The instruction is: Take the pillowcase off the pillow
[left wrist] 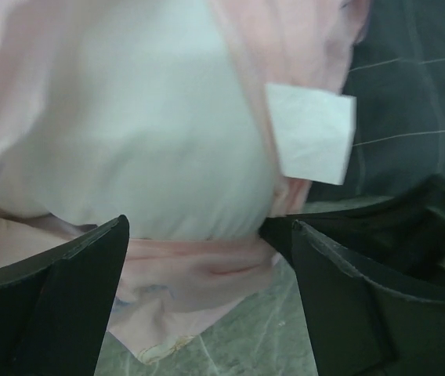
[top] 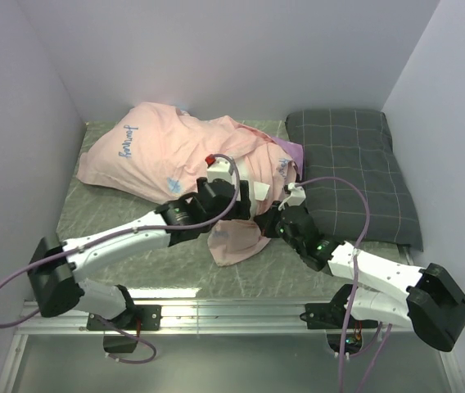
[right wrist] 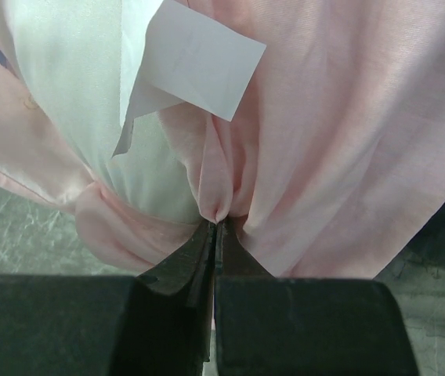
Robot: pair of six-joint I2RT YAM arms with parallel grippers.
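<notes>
I should close my left gripper on the bare end [top: 250, 206] [left wrist: 195, 192] of the white pillow, next to the white tag at the opening of the pillowcase.
The pillowcase [top: 163, 151] lies right side out, pale salmon-pink with blue print, bunched over the white pillow [left wrist: 152, 133] at the back left of the mat. The pillow's end pokes out of the case's opening, and a white tag [right wrist: 199, 59] hangs there. My left gripper [left wrist: 207, 235] is open wide in front of this end. The case's hem [left wrist: 199, 270] and the pillow sit between its fingers without being pinched. My right gripper [right wrist: 217, 223] is shut on a gathered fold of the pillowcase [right wrist: 340, 141] just right of the opening. From above, both grippers [top: 249, 196] [top: 275, 211] meet at the case's near right corner.
A dark grey checked pillow [top: 351, 168] lies at the back right, touching the pillowcase. The green-grey mat [top: 118, 205] covers the table. White walls close in the left, back and right sides. A metal rail [top: 232, 315] runs along the near edge.
</notes>
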